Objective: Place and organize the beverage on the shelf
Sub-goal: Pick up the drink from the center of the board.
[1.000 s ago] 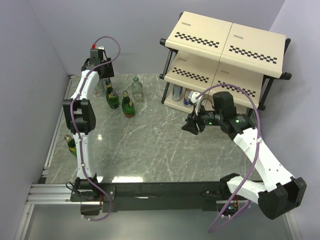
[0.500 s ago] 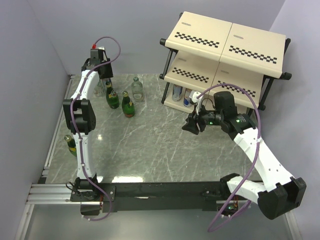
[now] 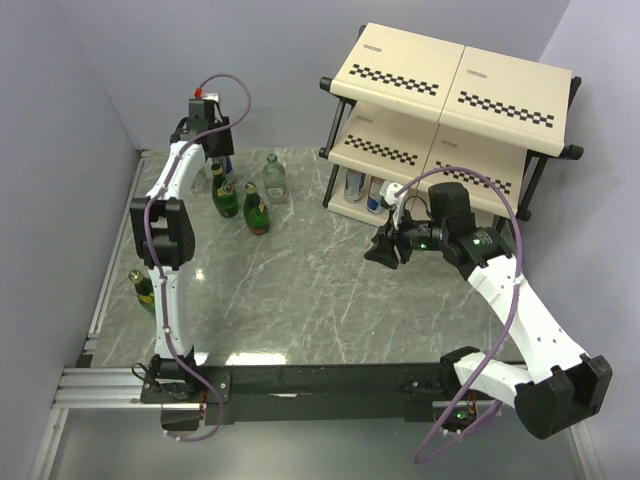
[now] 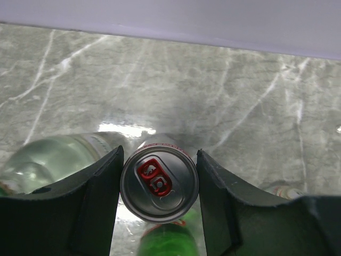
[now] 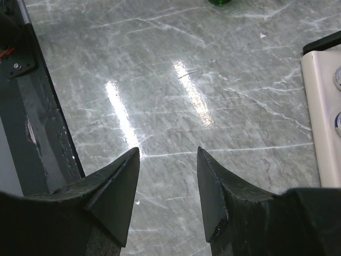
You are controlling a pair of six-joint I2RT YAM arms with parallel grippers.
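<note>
Next, my left gripper lets go of the slim silver can on the bare marble before the shelf [image 3: 358,281], close to my right gripper.
My left gripper [image 3: 207,143] is at the far left of the table, shut on a slim silver can with a red tab [image 4: 159,184], one finger on each side. Under it are a green bottle [image 4: 162,242] and a clear bottle [image 4: 53,157]. In the top view two green bottles [image 3: 226,197] [image 3: 257,210] and a clear bottle [image 3: 275,178] stand close by. Another green bottle [image 3: 141,287] stands at the left edge. Two cans [image 3: 355,183] stand on the lowest board of the shelf [image 3: 450,80]. My right gripper [image 3: 384,251] [image 5: 166,160] is open and empty above the table, in front of the shelf.
The marble table [image 3: 300,290] is walled in at the back and left. The shelf's lowest board [image 5: 319,106] shows at the right edge of the right wrist view. A black rail [image 3: 320,380] runs along the near edge by the arm bases.
My left gripper has shifted a little to the right with the can between its fingers. The right arm has barely moved.
</note>
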